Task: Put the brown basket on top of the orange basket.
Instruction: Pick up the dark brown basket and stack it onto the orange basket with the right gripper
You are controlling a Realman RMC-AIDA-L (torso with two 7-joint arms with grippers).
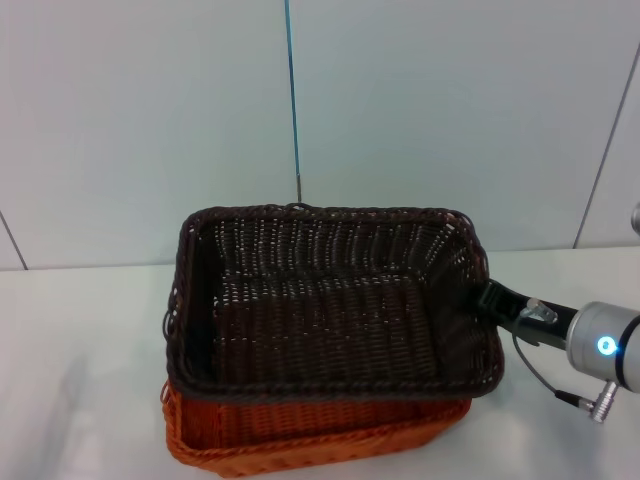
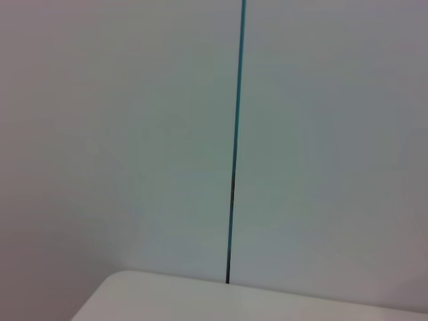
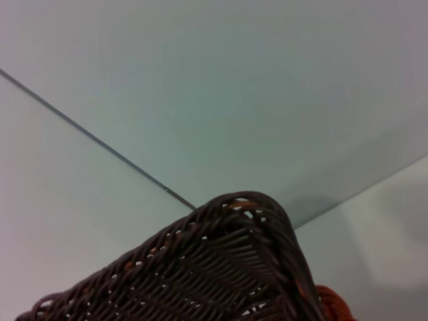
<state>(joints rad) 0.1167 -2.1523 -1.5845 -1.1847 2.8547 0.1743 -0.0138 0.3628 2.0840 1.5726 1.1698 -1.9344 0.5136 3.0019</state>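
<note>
Next, I release the brown basket from my right gripper nested down inside the orange basket (image 1: 313, 352), just behind the front side of the orange basket.
The brown basket (image 1: 330, 320) hangs over the orange basket (image 1: 300, 430) and covers most of it, so only the orange front wall and rim show below it. The brown one sits slightly askew, its rim spreading wider than the orange one. My right gripper (image 1: 488, 298) reaches in from the right and is shut on the brown basket's right wall, with one dark finger outside the weave. In the right wrist view a corner of the brown basket (image 3: 221, 267) fills the lower part, with a bit of the orange basket (image 3: 331, 304) beside it. My left gripper is out of view.
The orange basket stands on a white table (image 1: 80, 340), with the brown one held above it, in front of a pale panelled wall with a thin dark seam (image 1: 291, 100). A cable and connector (image 1: 585, 398) hang under my right wrist.
</note>
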